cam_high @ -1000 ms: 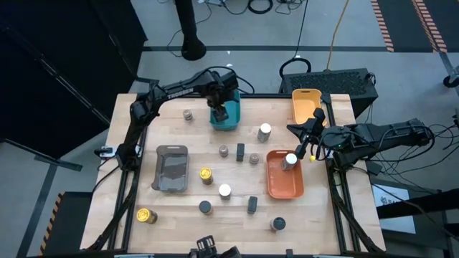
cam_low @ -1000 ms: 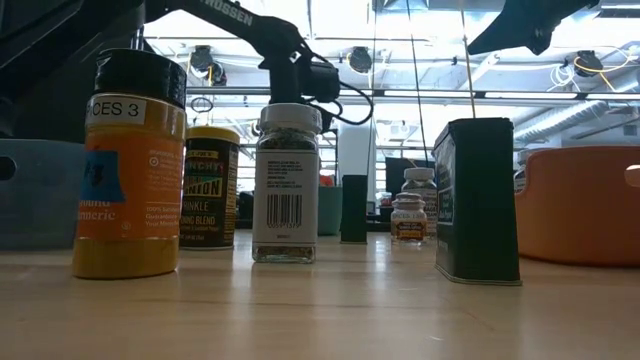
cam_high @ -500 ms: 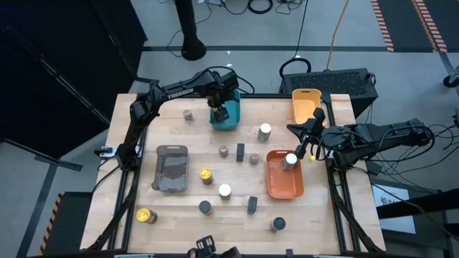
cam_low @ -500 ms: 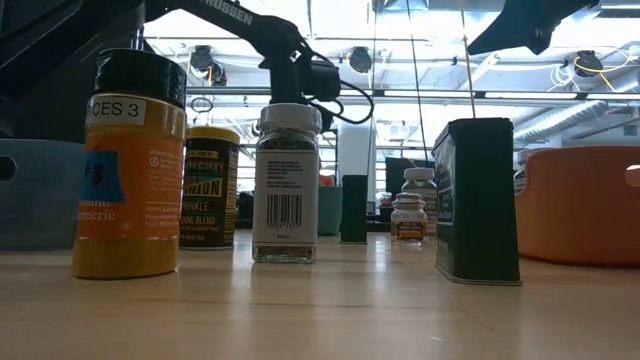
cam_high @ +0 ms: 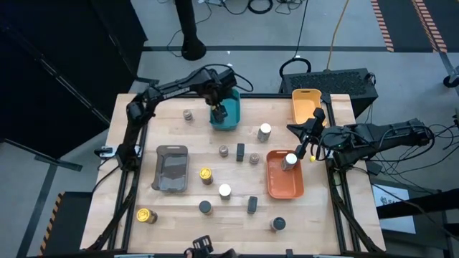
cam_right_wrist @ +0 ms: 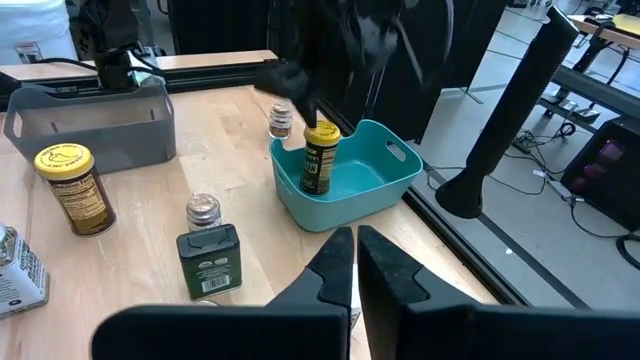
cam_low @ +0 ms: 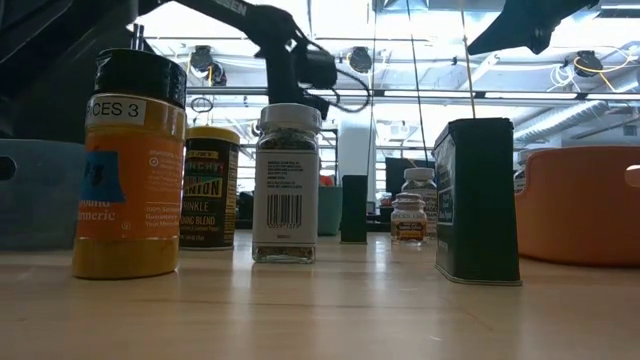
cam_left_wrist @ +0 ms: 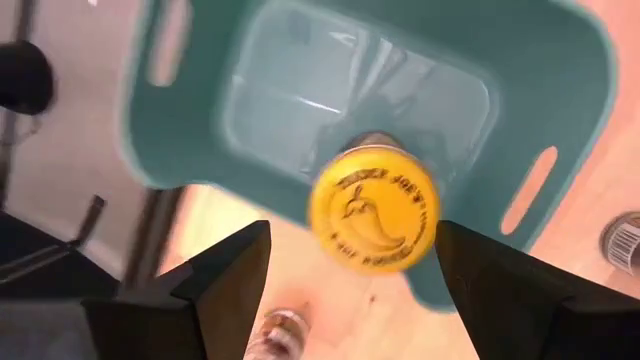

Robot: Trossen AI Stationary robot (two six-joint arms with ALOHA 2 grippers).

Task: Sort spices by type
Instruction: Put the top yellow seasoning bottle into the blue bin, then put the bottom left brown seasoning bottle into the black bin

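Next, I close my left gripper on the top of the small glass jar [cam_high: 223,150] [cam_left_wrist: 625,242] beside the black tin, the jar that is nearest to the teal tray.
A yellow-topped spice jar [cam_left_wrist: 373,208] stands upright on the floor of the teal tray [cam_left_wrist: 300,90] at the table's far middle. My left gripper [cam_left_wrist: 351,232] hangs open above it, pointing down, one finger on either side of the lid and clear of it. The right wrist view also shows that jar [cam_right_wrist: 320,155], in the teal tray [cam_right_wrist: 365,185] under my left gripper [cam_right_wrist: 300,85]. My right gripper [cam_right_wrist: 355,245] is shut and holds nothing, hovering at the table's right [cam_high: 295,130] between the yellow and orange trays. Several more spice jars stand about the table.
A white-topped jar [cam_high: 290,160] stands in the orange tray [cam_high: 284,183]. The grey tray [cam_high: 171,168] lies at the left and the yellow tray [cam_high: 306,105] at the far right. Loose jars include white tops [cam_high: 265,131], yellow tops [cam_high: 206,174], grey tops [cam_high: 188,115] and black tins [cam_high: 240,151].
My left gripper has risen straight up from the teal tray, still pointing down. The yellow-topped jar stays standing in the tray below it.
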